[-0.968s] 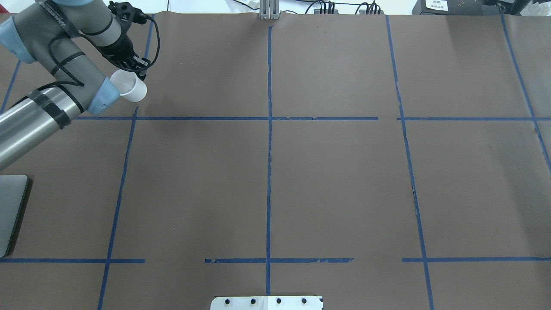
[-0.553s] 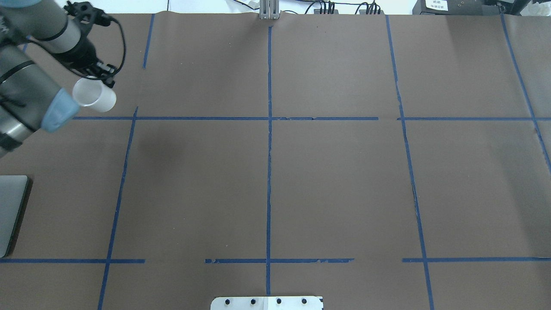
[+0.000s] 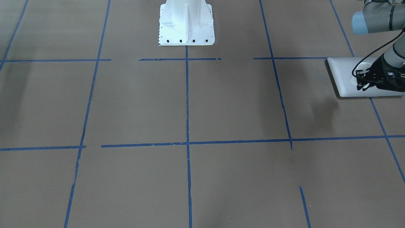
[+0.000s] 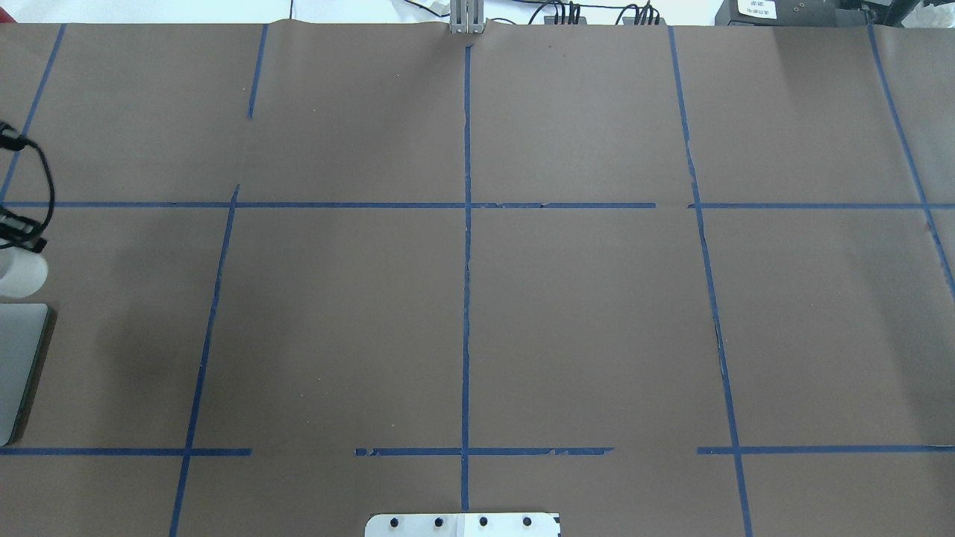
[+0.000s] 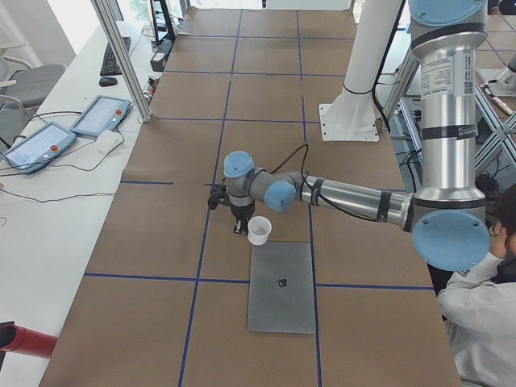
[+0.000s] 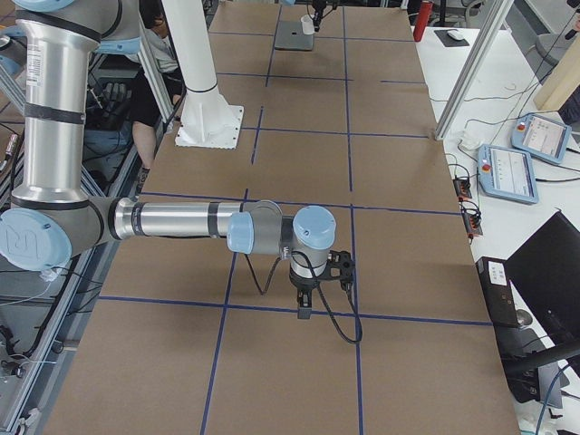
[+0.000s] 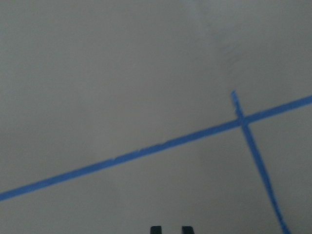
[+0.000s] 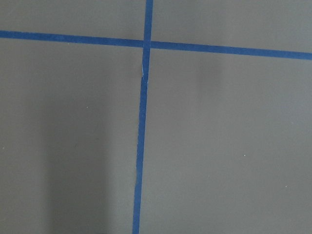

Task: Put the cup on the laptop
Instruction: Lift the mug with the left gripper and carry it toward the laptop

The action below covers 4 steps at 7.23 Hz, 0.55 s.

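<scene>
My left gripper has the white cup. Next, I set it down near the middle of the closed silver-grey laptop (image 3: 361, 74) with that gripper.
The white cup (image 4: 21, 273) hangs in my left gripper (image 4: 26, 245), which is shut on it, at the overhead view's left edge. The silver-grey laptop (image 4: 19, 365) lies closed just below it in that view. In the exterior left view the cup (image 5: 259, 230) is off the table, close to the far edge of the laptop (image 5: 281, 286). In the front-facing view the left gripper (image 3: 362, 86) covers most of the cup (image 3: 362, 67), in front of the laptop (image 3: 343, 76). My right gripper (image 6: 304, 306) points down near the table; I cannot tell if it is open.
The white robot base plate (image 4: 462, 524) sits at the table's near edge. Blue tape lines (image 4: 466, 298) cross the brown table cover. A seated person (image 5: 484, 322) is beside the robot. Tablets (image 5: 101, 115) lie on a side bench.
My left arm has carried the cup leftward and nearer to the robot, from the far left square to the laptop's far edge. Most of the arm has left the overhead view.
</scene>
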Motion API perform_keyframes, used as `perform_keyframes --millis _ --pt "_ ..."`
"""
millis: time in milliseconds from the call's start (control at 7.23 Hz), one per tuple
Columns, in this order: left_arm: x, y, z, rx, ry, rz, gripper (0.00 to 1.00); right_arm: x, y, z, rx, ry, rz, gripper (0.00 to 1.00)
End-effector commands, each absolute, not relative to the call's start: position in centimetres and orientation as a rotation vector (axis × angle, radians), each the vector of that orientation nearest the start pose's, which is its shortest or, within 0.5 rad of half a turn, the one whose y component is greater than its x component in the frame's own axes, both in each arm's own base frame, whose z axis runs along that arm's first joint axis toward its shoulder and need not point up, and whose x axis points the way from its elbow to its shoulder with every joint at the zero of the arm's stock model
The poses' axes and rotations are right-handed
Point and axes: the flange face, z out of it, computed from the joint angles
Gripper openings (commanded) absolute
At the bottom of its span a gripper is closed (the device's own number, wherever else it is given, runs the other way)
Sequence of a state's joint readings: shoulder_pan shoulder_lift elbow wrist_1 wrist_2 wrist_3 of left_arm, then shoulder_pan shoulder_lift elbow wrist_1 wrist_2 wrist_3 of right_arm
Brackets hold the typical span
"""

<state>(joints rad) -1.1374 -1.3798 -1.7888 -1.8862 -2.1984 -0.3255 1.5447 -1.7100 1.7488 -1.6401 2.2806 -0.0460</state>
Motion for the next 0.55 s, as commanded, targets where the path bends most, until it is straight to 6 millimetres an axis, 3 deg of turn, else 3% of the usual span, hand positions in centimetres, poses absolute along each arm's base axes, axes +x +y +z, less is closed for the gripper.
perform_keyframes --millis 0,277,415 --pt "7.6 -36.9 69.1 0.041 0.704 0.053 0.00 5.7 -43.2 64.7 -0.022 -0.711 -0.058 1.00" --pt "7.6 -36.2 72.4 0.014 0.728 -0.038 0.00 5.7 -43.2 64.7 -0.024 -0.711 -0.058 1.00" --pt "8.2 -35.8 71.8 -0.053 0.807 -0.077 0.00 5.7 -43.2 64.7 -0.022 -0.711 -0.058 1.00"
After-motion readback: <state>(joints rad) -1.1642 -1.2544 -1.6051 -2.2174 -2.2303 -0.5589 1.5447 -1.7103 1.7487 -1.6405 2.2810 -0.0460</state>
